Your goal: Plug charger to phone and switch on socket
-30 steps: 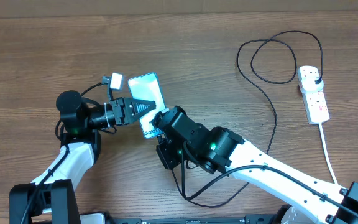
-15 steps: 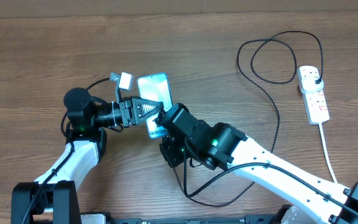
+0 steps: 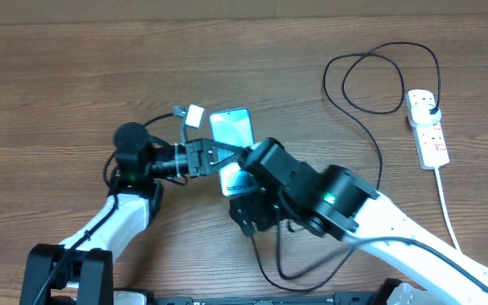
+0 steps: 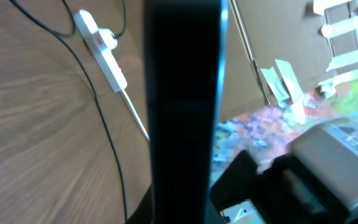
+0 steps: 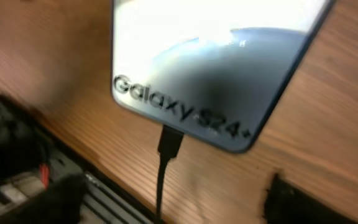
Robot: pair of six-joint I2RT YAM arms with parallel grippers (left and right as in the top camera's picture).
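The phone will leave my left gripper flat on the wooden table (image 3: pixel 246 181) to the left of my right gripper, light screen up.
The phone (image 3: pixel 231 127) is held off the table with its light screen facing up, and my left gripper (image 3: pixel 216 156) is shut on its side. In the left wrist view it shows only as a dark edge (image 4: pixel 182 93). The right wrist view reads "Galaxy S24+" on the phone (image 5: pixel 210 68). The charger's black connector (image 5: pixel 169 144) sits in its bottom edge, the cable hanging down. My right gripper (image 5: pixel 173 202) is open around the cable without touching it. The charger cable (image 3: pixel 371 144) loops back to the white socket (image 3: pixel 428 129) at the far right.
A thick white cord (image 3: pixel 447 212) runs from the socket towards the table's front edge. The right arm's body (image 3: pixel 312 199) lies across the middle of the table. The left wrist view shows the socket (image 4: pixel 101 45) far off, with cardboard and clutter beyond the table.
Both arms and the phone have shifted right. My right gripper has opened and let go of the connector, which stays in the phone.
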